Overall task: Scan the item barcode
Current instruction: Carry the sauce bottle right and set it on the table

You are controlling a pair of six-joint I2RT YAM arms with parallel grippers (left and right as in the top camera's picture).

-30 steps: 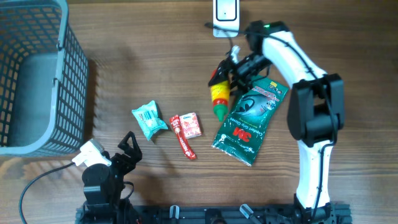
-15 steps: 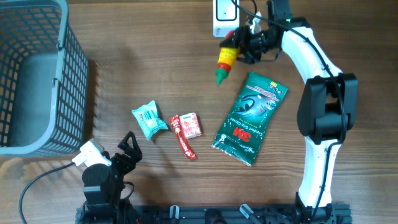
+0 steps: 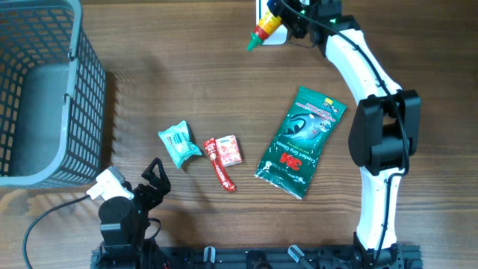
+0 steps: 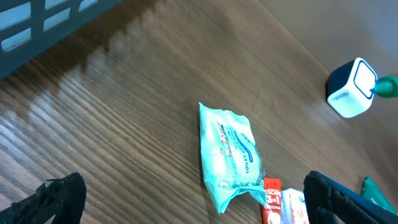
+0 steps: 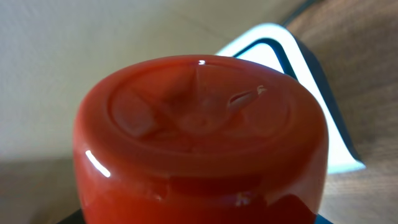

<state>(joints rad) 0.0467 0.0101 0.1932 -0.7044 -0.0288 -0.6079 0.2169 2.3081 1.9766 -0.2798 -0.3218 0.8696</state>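
My right gripper needs to release the sauce bottle, now tilted over the white scanner, on the bare tabletop at the side (image 3: 454, 93) opposite the blue-grey basket.
A sauce bottle (image 3: 264, 28) with a red body, yellow band and green tip hangs tilted over the white scanner (image 3: 275, 39) at the table's far edge. My right gripper (image 3: 289, 18) is shut on the bottle's red end. The right wrist view is filled by the bottle's red base (image 5: 199, 143), with the scanner (image 5: 311, 93) behind it. My left gripper (image 3: 153, 179) stands open near the front left, nothing between its fingers. In its wrist view the scanner (image 4: 352, 88) and the bottle's green tip (image 4: 387, 86) show far off.
A teal packet (image 3: 179, 144), a red sachet (image 3: 220, 166) and a small pink-and-white pack (image 3: 229, 149) lie mid-table. A green 3M pack (image 3: 302, 142) lies to their right. A blue-grey basket (image 3: 45, 97) stands at the left.
The right arm lifted the bottle from beside the green pack and carried it up and away to the scanner. The left arm has not moved.
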